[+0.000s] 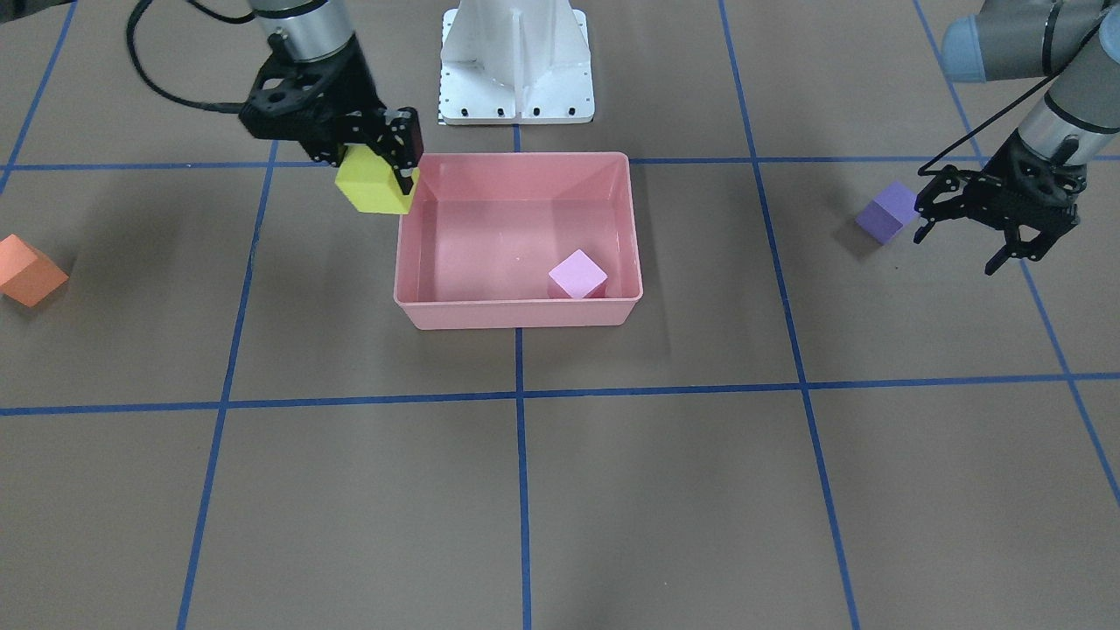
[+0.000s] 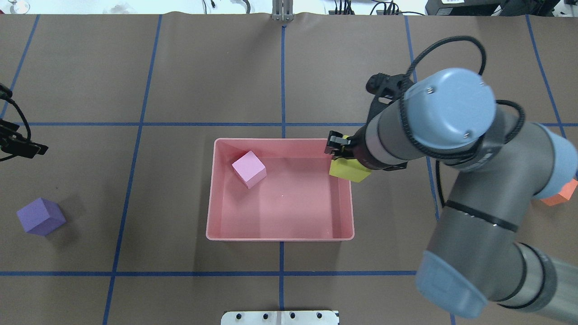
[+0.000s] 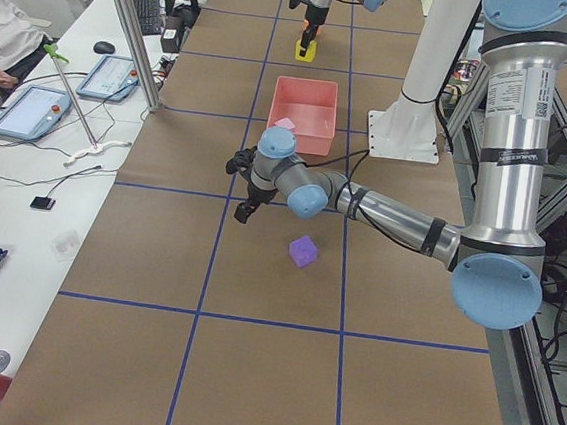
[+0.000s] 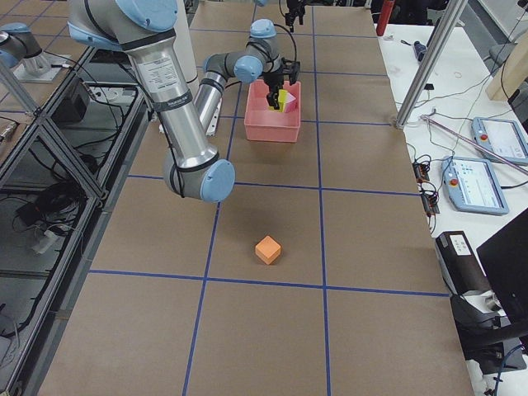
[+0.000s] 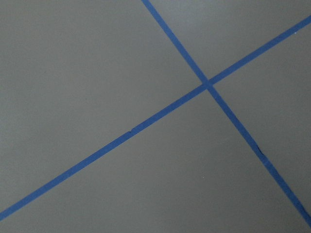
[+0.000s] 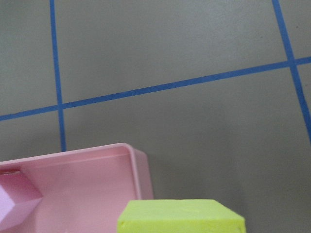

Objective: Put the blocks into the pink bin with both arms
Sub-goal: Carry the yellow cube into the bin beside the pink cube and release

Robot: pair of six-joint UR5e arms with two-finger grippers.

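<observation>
The robot's left gripper will next close on two opposite sides (image 1: 893,206) of the purple block, which lies on the table apart from the pink bin.
The pink bin (image 1: 516,157) (image 2: 280,141) stands mid-table with the light pink block (image 1: 577,275) (image 2: 249,168) inside it. My right gripper (image 1: 374,171) (image 2: 341,151) is shut on the yellow block (image 1: 376,188) (image 2: 348,169) (image 6: 181,216) and holds it raised over the bin's right-hand wall. My left gripper (image 1: 960,245) (image 3: 248,194) is open and empty, raised close beside the purple block (image 1: 885,213) (image 2: 40,216) (image 3: 303,251), which lies on the table. The orange block (image 1: 31,271) (image 4: 267,249) lies far out on my right side.
The white metal base (image 1: 516,61) (image 2: 280,317) stands behind the bin on the robot's side. Blue tape lines (image 5: 209,85) cross the brown table. Operators' desks with tablets (image 4: 478,177) run along the near side.
</observation>
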